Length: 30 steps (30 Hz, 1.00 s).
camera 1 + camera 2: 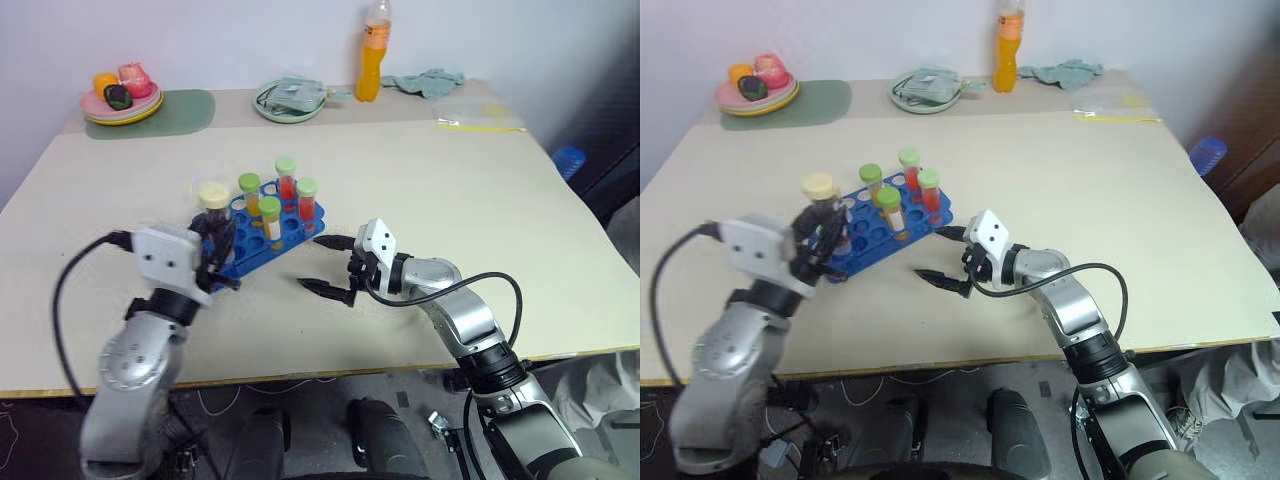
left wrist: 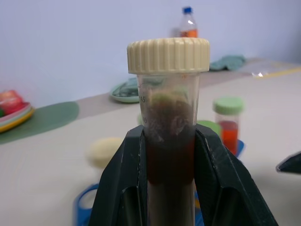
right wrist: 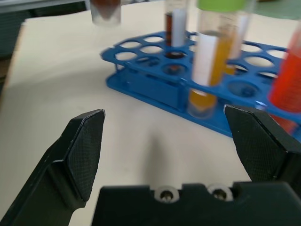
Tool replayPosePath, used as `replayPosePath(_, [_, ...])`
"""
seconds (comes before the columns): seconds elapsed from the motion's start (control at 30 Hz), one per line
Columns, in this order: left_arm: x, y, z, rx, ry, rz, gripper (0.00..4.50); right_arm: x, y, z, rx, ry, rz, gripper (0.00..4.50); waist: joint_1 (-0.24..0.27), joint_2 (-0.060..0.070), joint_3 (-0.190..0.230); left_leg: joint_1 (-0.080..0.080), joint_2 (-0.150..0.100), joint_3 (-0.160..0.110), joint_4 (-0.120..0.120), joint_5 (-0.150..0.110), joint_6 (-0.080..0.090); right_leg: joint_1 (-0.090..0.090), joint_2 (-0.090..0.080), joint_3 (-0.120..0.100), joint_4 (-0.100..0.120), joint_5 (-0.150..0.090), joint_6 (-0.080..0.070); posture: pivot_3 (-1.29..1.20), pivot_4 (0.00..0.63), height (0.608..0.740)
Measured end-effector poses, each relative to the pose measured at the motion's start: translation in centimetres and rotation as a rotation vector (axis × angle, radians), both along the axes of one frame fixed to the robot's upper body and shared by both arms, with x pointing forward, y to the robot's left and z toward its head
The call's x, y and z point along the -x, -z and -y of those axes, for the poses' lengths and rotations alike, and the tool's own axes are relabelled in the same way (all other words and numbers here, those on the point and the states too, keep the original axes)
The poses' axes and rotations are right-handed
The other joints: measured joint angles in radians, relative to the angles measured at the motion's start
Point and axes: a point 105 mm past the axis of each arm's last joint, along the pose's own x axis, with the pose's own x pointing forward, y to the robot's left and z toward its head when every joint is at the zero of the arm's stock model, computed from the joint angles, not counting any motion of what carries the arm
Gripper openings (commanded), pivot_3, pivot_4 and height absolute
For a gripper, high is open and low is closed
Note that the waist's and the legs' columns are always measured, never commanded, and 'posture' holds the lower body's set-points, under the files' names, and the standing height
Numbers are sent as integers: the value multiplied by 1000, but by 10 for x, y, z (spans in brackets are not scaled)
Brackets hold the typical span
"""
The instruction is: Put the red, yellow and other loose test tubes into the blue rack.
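Observation:
Next, I release the cream-capped maroon tube with my left gripper in the blue rack's near-side row (image 1: 234, 252), to the left of the white-labelled yellow tube.
The blue rack (image 1: 262, 240) lies mid-table with several green-capped test tubes standing in it, red ones (image 1: 288, 180) and yellow-orange ones with white labels (image 3: 207, 70). My left gripper (image 1: 216, 250) is shut on a dark maroon tube with a cream cap (image 2: 168, 55). It holds the tube upright at the rack's left end, and the tube's bottom (image 3: 106, 12) hangs in the air. My right gripper (image 1: 322, 264) stands open just right of the rack, low over the table, pointing at it with nothing between its fingers (image 3: 84, 146).
Along the table's far edge are stacked plates with toy food (image 1: 122, 100) on a green mat (image 1: 190, 110), a round green plate (image 1: 290, 103) with cloth, a tall orange drink bottle (image 1: 372, 55), a teal cloth (image 1: 430, 82) and a plastic bag (image 1: 480, 117).

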Motion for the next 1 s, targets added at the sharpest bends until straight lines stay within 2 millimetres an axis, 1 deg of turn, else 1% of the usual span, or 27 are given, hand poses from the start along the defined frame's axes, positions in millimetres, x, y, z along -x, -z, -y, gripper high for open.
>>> replayPosePath(0.1, [-9, 14, 7, -41, -27, -16, 748, -1, -1, -3, -12, 10, 2, 4500, 1, 0, 0, 0, 2, 0, -1, 0, 0, -1, 2, 0, 0, 0, 0, 0, 150, 740])
replayPosePath(0.2, [-18, 22, 5, -79, -68, -18, 748, -1, 2, -2, -20, 32, -6, 4500, 3, 0, 0, -1, 2, 0, -1, 0, 0, -1, 2, 0, -1, 0, 0, 0, 150, 740])
replayPosePath(0.27, [-24, 24, 3, -83, -100, -10, 748, 0, 5, -1, -24, 49, -14, 4500, 4, 0, 0, -1, 2, 0, 0, 0, 0, -1, 2, 0, -1, 0, 0, 0, 150, 740])
replayPosePath(0.37, [-31, 21, 5, -79, -110, 5, 748, 1, 5, -3, -36, 63, -13, 4500, 5, 0, 0, -1, 2, 0, 0, 0, 0, -1, 2, 0, -1, 0, 0, 0, 150, 740])
replayPosePath(0.43, [-33, 21, 5, -79, -114, 9, 748, 2, 5, -3, -40, 68, -9, 4500, 4, 0, 0, -1, 2, 0, 0, 0, 0, -1, 2, 0, -1, 0, 0, 0, 150, 740])
replayPosePath(0.57, [-36, 29, 4, -74, -130, -17, 748, 2, 6, -2, -45, 79, -14, 4500, 4, 0, 0, -1, 2, 0, 0, 0, 0, -1, 2, 0, -1, 0, 0, 0, 150, 740])
replayPosePath(0.8, [-36, 31, 3, -55, -141, -25, 748, 3, 6, -6, -57, 78, -16, 4500, 3, 0, 0, -1, 2, 0, 0, 0, 0, -1, 2, 0, -1, 0, 0, 0, 150, 740])
replayPosePath(1.0, [-37, 32, 2, 21, -135, -17, 748, 4, 5, -9, -69, 71, -17, 4500, 5, 0, 0, -1, 2, 0, 0, 0, 0, 0, 2, 0, -1, 0, 0, 0, 150, 740])
